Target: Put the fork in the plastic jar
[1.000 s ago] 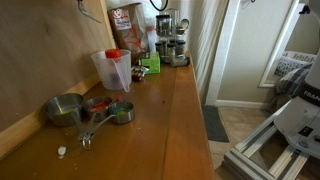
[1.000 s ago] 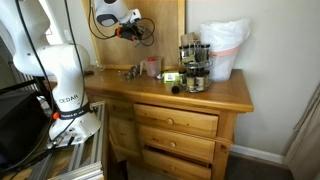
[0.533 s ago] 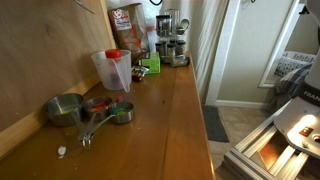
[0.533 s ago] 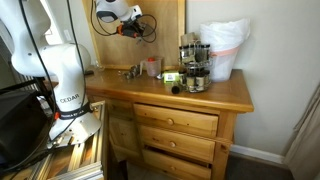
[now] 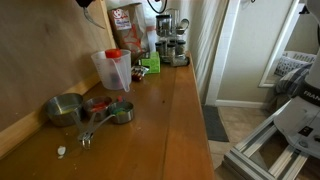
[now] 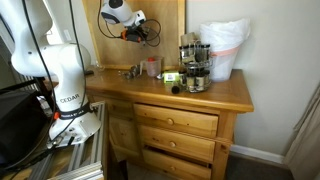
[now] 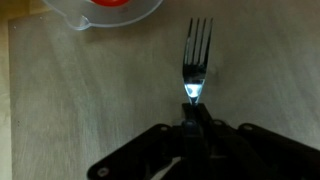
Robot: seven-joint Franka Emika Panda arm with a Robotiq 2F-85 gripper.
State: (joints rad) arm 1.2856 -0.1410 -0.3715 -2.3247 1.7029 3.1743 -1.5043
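Next, my gripper releases the fork inside the plastic jar (image 5: 119, 66) (image 7: 118, 12) next to the red top, so that the fork is left standing upright against the rim of the jar.
In the wrist view my gripper (image 7: 192, 110) is shut on the handle of the small silvery fork (image 7: 197, 50), whose tines point away from me over the wooden counter. The plastic jar (image 7: 100, 12), translucent with a red top, shows at the upper left edge of that view, to the left of the fork. The jar stands upright by the wall in both exterior views (image 5: 113, 70) (image 6: 152, 67). In an exterior view my gripper (image 6: 145, 33) hangs well above the counter, over the jar area. The fork is too small to make out there.
Steel measuring cups (image 5: 70, 108) lie on the counter near the jar. A green box with a white label and a spice rack holding jars (image 5: 172, 40) stand further along. A white bag (image 6: 225, 45) sits at the counter's end. The wall is close behind.
In the exterior view that shows the arm, my gripper has shifted slightly sideways toward the jar side, still holding the fork. Nothing on the counter has moved.
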